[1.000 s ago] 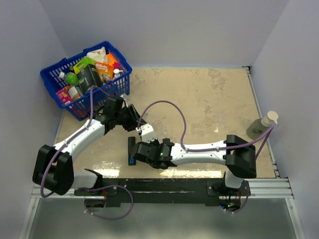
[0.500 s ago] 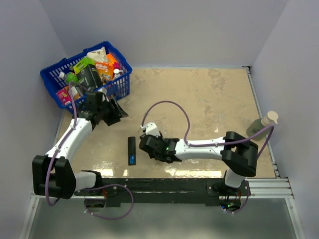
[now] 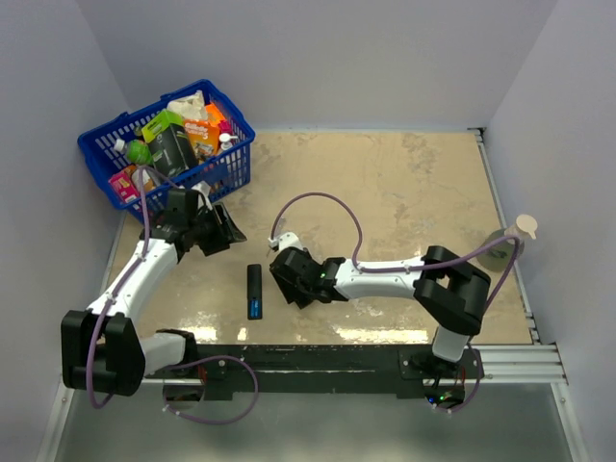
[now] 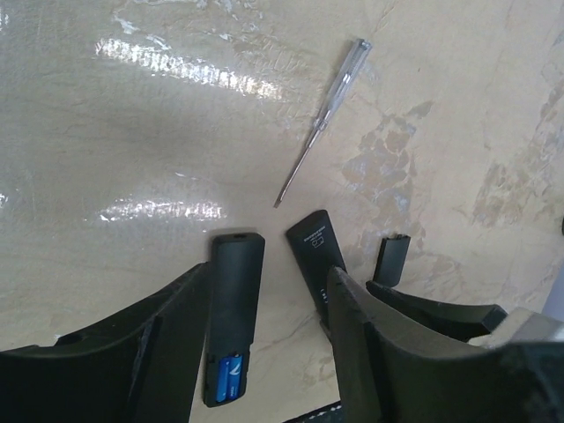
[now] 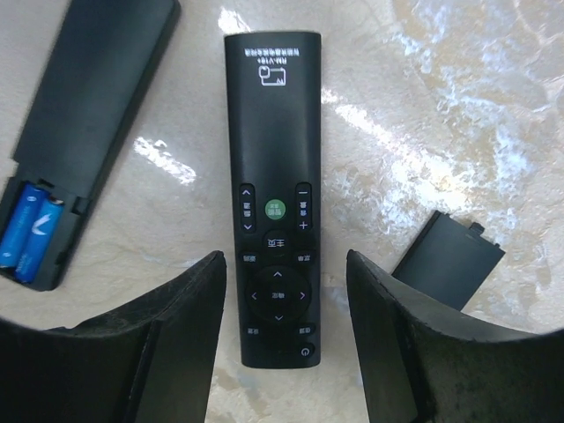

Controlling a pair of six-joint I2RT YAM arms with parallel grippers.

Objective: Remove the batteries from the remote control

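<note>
The second remote is face up with its back hidden, so my right gripper will lift it to my left gripper and then take hold again of the remote's lower end (image 5: 279,330) by its front and back.
A black remote control (image 3: 254,282) lies back up on the table with its compartment uncovered. Two blue batteries (image 3: 255,309) (image 4: 227,379) (image 5: 29,233) sit side by side in its near end. A second black remote (image 5: 275,176) lies face up beside it, buttons showing. My right gripper (image 5: 284,263) (image 3: 288,277) hangs open above that second remote's lower end and holds nothing. My left gripper (image 4: 269,275) (image 3: 219,231) stands open and empty, up and to the left of both remotes. A small flat black cover (image 5: 448,260) (image 4: 390,260) lies to the right.
A clear-handled screwdriver (image 4: 322,119) lies on the table beyond the remotes. A blue basket (image 3: 106,159) full of groceries stands at the back left, close behind my left gripper. A soap bottle (image 3: 505,245) stands at the right edge.
My right gripper has opened and moved off the battery remote to its right. My left gripper has drawn back left toward the basket, opening wider. The battery remote now lies uncovered.
</note>
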